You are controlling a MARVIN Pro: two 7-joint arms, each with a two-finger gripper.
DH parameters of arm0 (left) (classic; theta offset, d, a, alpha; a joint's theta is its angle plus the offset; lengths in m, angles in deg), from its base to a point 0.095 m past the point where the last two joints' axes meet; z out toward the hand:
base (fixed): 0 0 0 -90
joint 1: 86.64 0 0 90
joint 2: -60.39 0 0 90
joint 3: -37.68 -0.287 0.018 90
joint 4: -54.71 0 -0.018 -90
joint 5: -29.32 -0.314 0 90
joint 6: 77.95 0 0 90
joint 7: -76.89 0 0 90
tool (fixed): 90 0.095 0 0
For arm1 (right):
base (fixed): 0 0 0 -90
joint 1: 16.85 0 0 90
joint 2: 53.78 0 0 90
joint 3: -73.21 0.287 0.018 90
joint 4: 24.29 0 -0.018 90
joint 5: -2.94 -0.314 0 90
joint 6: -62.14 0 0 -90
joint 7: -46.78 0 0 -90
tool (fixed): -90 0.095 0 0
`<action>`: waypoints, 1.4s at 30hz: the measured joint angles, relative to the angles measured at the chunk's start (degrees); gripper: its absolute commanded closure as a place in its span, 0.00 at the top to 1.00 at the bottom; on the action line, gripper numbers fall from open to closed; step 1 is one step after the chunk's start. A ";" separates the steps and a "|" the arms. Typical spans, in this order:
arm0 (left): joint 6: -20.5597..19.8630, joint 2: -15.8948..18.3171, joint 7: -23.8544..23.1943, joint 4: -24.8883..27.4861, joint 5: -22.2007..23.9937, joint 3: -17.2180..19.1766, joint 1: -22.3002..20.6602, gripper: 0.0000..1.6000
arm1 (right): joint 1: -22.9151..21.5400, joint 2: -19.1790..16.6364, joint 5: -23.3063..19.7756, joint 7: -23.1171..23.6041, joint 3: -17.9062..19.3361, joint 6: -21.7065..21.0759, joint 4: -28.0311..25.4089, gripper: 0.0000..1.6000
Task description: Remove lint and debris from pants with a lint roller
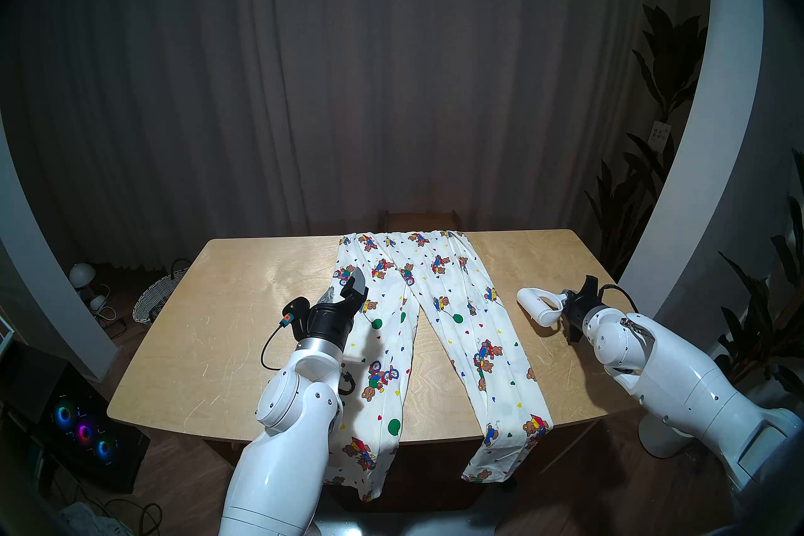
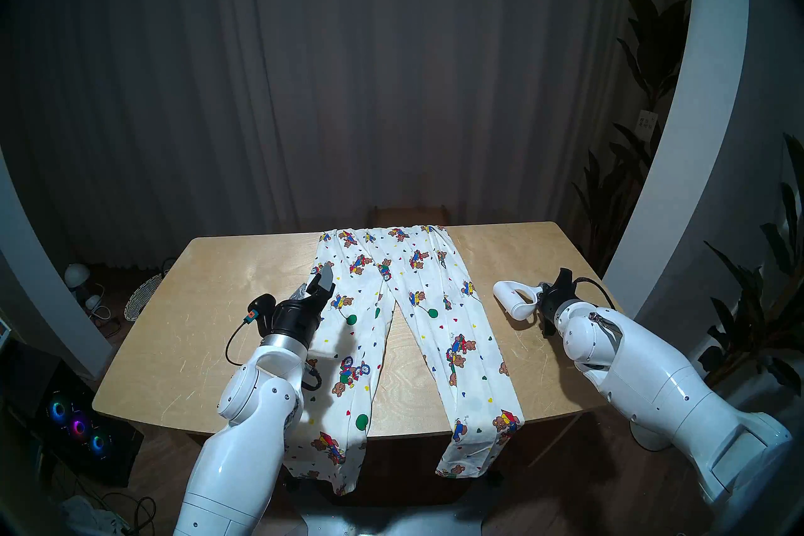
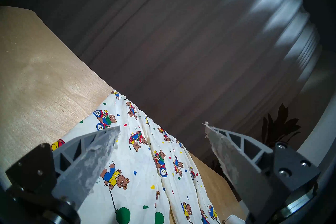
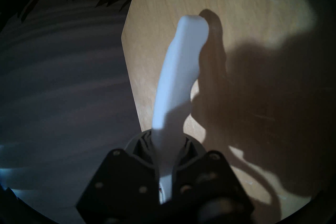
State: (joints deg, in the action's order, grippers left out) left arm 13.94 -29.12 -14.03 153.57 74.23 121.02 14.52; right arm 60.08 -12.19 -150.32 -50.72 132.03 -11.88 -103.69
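Note:
I will set the white lint roller on the bare wooden table (image 1: 560, 305) between the pants and the plants with my right gripper.
The pants (image 1: 439, 304) (image 2: 417, 296) lie flat on the wooden table (image 1: 239, 326), waistband at the far edge, both legs draping over the near edge. My left gripper (image 1: 343, 289) (image 2: 314, 285) (image 3: 161, 126) hovers open over the left leg's upper part (image 3: 145, 172), its grey fingers (image 3: 94, 154) wide apart and empty. My right gripper (image 1: 565, 298) (image 2: 544, 298) (image 4: 163, 154) is shut on the handle of the white lint roller (image 1: 537, 306) (image 2: 515, 300) (image 4: 180, 72). The roller hangs just above the bare table, right of the pants and apart from them.
A wicker basket (image 1: 154, 298) and a white lamp (image 1: 82, 274) sit on the floor at the left. A computer case with glowing fans (image 1: 82, 430) stands near my left side. A chair back (image 1: 420, 219) shows behind the table, and plants (image 1: 652, 174) at the right.

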 measured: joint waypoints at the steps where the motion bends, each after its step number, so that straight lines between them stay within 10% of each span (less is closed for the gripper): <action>1: 0.01 -0.06 0.11 -0.09 0.09 0.00 -0.05 1.00 | -0.27 -0.38 0.25 -1.08 -0.15 0.05 -0.20 0.00; 12: 0.71 -0.60 0.83 -0.48 0.48 0.10 -0.04 1.00 | -5.27 -1.45 4.79 -6.35 -2.81 -1.77 3.70 0.00; 28: 1.86 -0.96 1.58 -0.34 -0.38 0.49 0.92 1.00 | -8.05 1.76 7.66 -1.38 -4.48 -3.78 11.12 0.00; 32: 1.94 -1.02 1.59 -0.32 -0.46 0.60 1.05 1.00 | -7.43 1.59 6.97 -1.42 -4.33 -2.88 10.06 0.38; 34: 2.00 -1.05 1.59 -0.31 -0.47 0.76 1.13 1.00 | -6.93 1.27 6.36 -1.84 -4.26 -2.41 9.09 0.91; 35: 2.02 -1.05 1.59 -0.30 -0.47 0.91 1.18 1.00 | -6.59 0.97 5.94 -2.15 -4.22 -2.10 8.45 1.00; 42: 2.25 -0.94 1.24 -0.28 -0.82 1.30 1.29 1.00 | -5.17 -1.55 5.61 -3.61 -4.68 -0.76 4.39 1.00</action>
State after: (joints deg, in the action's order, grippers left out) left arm 16.19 -30.06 -12.79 153.29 73.41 122.32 15.81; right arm 54.91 -13.74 -144.70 -54.32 127.35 -12.65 -99.30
